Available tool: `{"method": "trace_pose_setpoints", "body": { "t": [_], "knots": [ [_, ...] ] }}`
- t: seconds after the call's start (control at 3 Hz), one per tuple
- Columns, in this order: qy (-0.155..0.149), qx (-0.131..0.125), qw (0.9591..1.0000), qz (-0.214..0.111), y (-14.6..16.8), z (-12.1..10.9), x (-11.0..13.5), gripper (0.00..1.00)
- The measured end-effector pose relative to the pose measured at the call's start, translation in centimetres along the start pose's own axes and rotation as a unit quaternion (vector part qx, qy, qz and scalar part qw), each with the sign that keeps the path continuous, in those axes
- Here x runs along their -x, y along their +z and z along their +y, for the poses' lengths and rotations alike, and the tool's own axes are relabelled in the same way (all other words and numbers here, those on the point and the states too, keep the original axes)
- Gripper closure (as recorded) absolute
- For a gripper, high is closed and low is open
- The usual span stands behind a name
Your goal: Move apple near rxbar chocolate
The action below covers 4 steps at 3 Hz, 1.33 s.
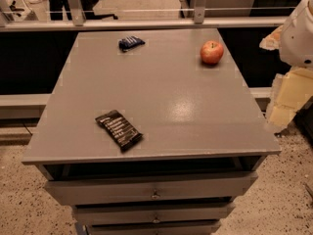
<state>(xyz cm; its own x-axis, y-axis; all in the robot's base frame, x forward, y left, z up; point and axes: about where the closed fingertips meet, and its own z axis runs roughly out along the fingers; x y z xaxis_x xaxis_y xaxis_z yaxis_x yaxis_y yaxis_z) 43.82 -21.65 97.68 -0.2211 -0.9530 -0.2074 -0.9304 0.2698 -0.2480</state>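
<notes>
I should next close on the red apple's middle (212,52), near the table's far edge, to lift it.
A round red apple (212,52) with yellowish patches sits on the grey table top (166,97), at the far right. The rxbar chocolate (119,129), a long flat black wrapper with white print, lies near the front left, far from the apple. My gripper is in view. Its pale yellow fingers and a white rounded part of my arm (299,33) show at the right edge, beyond the table and to the right of the apple.
A small dark blue packet (130,43) lies near the back edge of the table, a little left of centre. Drawers (151,192) sit below the front edge. A metal rail (146,23) runs behind the table. The pale yellow fingers of my gripper are in the air to the right.
</notes>
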Motion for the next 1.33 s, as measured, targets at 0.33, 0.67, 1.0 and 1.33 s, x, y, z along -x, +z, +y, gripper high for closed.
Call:
{"method": "trace_pose_setpoints", "body": {
  "t": [0.33, 0.67, 1.0, 1.33],
  "knots": [
    [0.001, -0.007, 1.0, -0.005, 0.0, -0.2, 0.1, 0.0],
    [0.001, -0.007, 1.0, -0.005, 0.0, -0.3, 0.1, 0.0],
    [0.016, -0.034, 0.9988, -0.031, 1.6, -3.4, 0.0, 0.0],
    [0.057, -0.083, 0.9913, -0.085, 5.5, -11.2, -0.5, 0.0]
  ]
}}
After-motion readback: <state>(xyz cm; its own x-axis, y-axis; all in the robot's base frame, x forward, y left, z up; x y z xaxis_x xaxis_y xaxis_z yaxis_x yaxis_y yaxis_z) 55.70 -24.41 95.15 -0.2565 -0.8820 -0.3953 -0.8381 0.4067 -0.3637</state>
